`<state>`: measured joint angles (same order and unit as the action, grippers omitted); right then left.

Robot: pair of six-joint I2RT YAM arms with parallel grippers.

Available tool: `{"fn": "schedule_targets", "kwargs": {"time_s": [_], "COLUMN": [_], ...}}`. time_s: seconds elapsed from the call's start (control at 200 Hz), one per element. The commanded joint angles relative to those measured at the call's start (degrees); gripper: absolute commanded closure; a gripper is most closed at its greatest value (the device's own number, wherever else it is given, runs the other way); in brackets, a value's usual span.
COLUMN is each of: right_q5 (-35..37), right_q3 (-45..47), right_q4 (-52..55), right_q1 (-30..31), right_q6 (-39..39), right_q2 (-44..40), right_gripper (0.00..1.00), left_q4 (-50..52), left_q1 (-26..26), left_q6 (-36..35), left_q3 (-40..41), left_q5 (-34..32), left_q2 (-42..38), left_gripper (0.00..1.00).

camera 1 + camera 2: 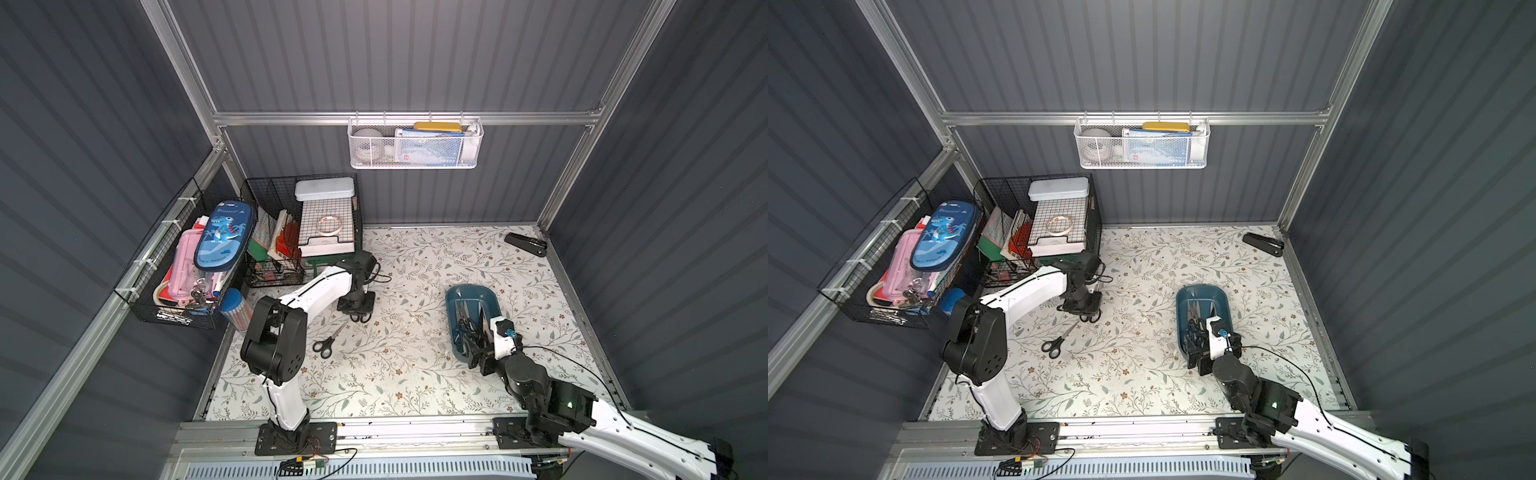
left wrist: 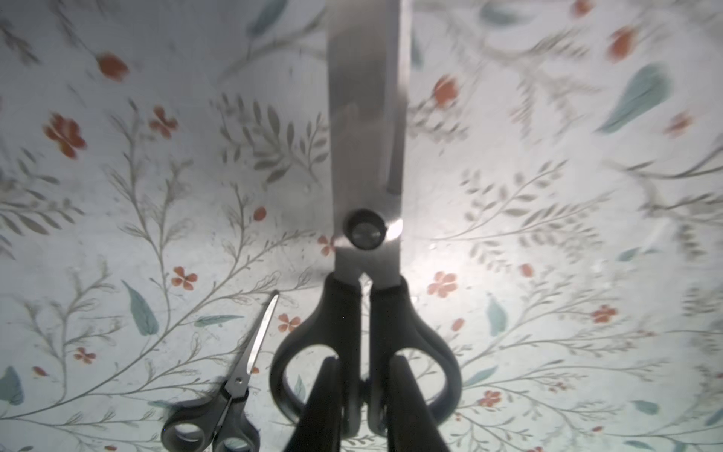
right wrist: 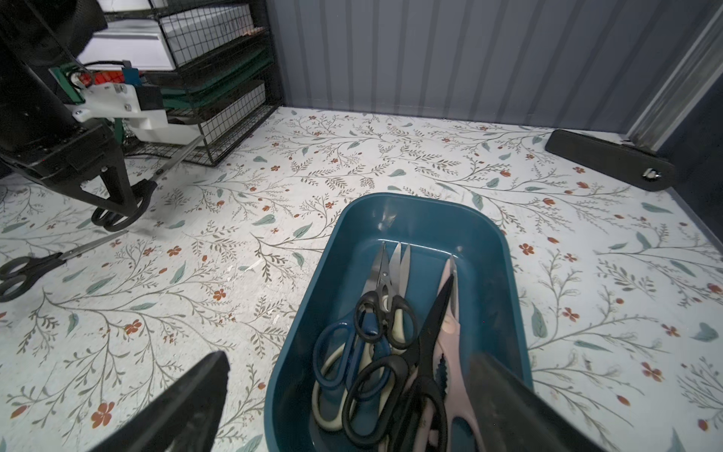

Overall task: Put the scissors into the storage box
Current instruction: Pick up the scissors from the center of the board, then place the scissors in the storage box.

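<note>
Next, the left gripper drops the large black-handled scissors onto the other scissors in the teal storage box (image 1: 481, 326). The large scissors are now low by the wire baskets.
My left gripper (image 2: 365, 391) is shut on a large pair of black-handled scissors (image 2: 365, 156). Its fingers (image 2: 324, 395) sit inside the handle loops and pinch the inner bars; the steel blades point away from the wrist. Both top views show this grip (image 1: 359, 316) (image 1: 1088, 316) low over the table by the wire baskets. A small black-handled pair (image 1: 328, 343) (image 1: 1056, 341) (image 2: 234, 387) (image 3: 35, 266) lies flat close by. The teal storage box (image 1: 473, 287) (image 1: 1202, 286) (image 3: 410, 203) holds several pairs, among them blue-handled (image 3: 336, 352), pink (image 3: 446, 340) and black (image 3: 385, 313). My right gripper (image 3: 350, 358) (image 1: 478, 340) hangs open over the box's near end, holding nothing.
A black wedge-shaped tool (image 1: 525, 244) (image 3: 610, 160) lies in the far right corner. Black wire baskets (image 1: 299, 228) stand at the back left, just behind the left gripper. Another basket (image 1: 183, 266) hangs on the left wall, a white mesh basket (image 1: 415, 143) on the back rail. A blue-capped cylinder (image 1: 235, 307) stands at the left edge.
</note>
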<state>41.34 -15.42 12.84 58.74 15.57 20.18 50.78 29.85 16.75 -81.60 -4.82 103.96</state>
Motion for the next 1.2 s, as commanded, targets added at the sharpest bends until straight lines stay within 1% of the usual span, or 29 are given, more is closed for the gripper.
{"fn": "schedule_targets", "kwargs": {"time_s": [0.0,0.085,0.15,0.265,0.385,0.52,0.635,0.745,0.77,0.891,1.106,1.196], "right_q5": [5.3,6.5,7.0,10.0,12.1,12.8,12.8,12.4,12.3,12.1,11.9,12.4], "right_q3": [-0.5,0.5,0.8,0.4,0.9,1.1,0.9,0.6,0.6,0.4,0.2,0.5], "right_q4": [3.0,3.6,4.5,8.3,9.6,10.2,10.0,9.5,9.4,8.9,9.7,10.4], "right_q1": [0.2,0.2,0.2,0.2,0.2,0.2,0.2,0.2,0.2,0.2,0.2,0.2], "right_q6": [2.1,2.4,2.5,4.9,5.4,5.8,5.9,6.0,6.0,6.0,5.8,5.8], "right_q2": [-3.4,-7.0,-9.4,-13.2,-16.7,-18.1,-17.0,-15.2,-14.8,-13.5,-14.8,-16.8], "right_gripper": [0.01,0.01,0.01,0.01,0.01,0.01,0.01,0.01,0.01,0.01,0.01,0.01], "left_q4": [2.6,3.4,1.6,0.2,-1.2,-0.3,-1.5,-4.8,-5.4,-8.7,-8.8,-7.7], "left_q1": [6.5,10.6,13.6,18.7,22.4,25.8,26.7,26.9,27.0,27.1,27.4,27.6], "left_q6": [4.8,8.0,9.9,12.2,13.6,14.5,16.0,18.5,18.9,21.1,22.5,23.3], "left_q3": [-7.3,-13.1,-15.8,-21.2,-26.1,-29.6,-30.9,-31.2,-31.5,-31.7,-33.1,-32.5], "left_q5": [-0.1,2.6,6.0,9.3,15.5,20.3,22.3,23.4,25.7,29.2,30.6,29.5], "left_q2": [-0.9,2.7,5.3,10.0,14.5,18.1,19.8,20.8,21.2,23.4,26.7,26.4], "left_gripper": [0.94,0.94,0.94,0.94,0.94,0.93,0.92,0.91,0.91,0.91,0.91,0.91]}}
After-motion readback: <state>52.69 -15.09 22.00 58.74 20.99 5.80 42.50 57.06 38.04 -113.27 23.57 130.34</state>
